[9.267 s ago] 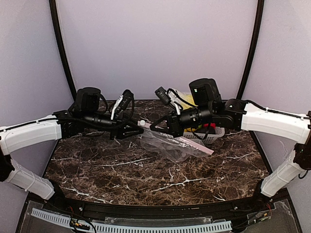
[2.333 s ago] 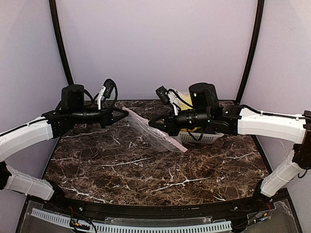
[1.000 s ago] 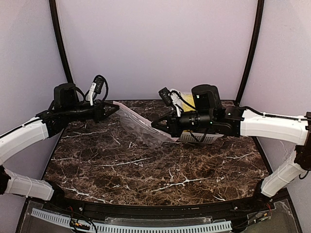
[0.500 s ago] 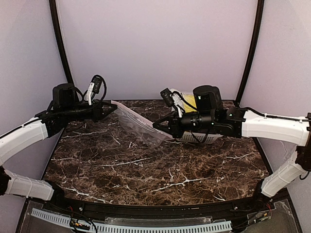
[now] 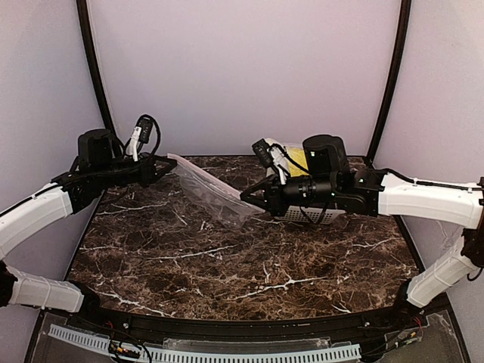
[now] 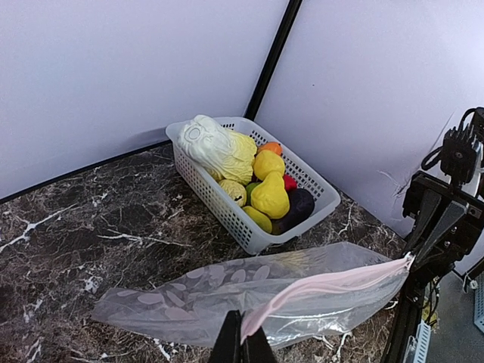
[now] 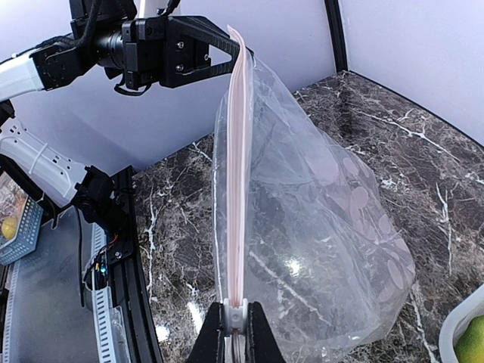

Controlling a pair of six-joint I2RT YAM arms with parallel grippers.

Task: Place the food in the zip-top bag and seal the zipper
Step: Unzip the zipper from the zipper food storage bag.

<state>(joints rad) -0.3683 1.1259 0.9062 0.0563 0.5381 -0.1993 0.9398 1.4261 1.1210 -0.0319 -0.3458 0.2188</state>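
Next, my right gripper releases the white slider it holds at the zipper's end, where both edges of the bag lie together, and then takes one edge alone (image 7: 241, 253).
The clear dotted zip-top bag (image 5: 208, 189) hangs stretched in the air between both grippers, and I see nothing inside it. My left gripper (image 6: 242, 344) is shut on one end of the pinkish zipper (image 6: 325, 283). My right gripper (image 7: 236, 327) is shut on the white slider at the other end of the zipper (image 7: 236, 189). The strip runs straight from it to the left gripper (image 7: 240, 51). The food (image 6: 270, 195), yellow, red, orange and dark purple pieces, lies in the white basket (image 6: 227, 208).
The basket (image 5: 314, 215) stands at the back right of the marble table, under and behind the right arm. Purple walls close the back and both sides. The bag's lower edge (image 6: 136, 310) hangs close over the tabletop.
The left gripper has pulled back to the left and slightly up with its end of the zipper. The right gripper has shifted a little right. The bag is drawn longer between them.
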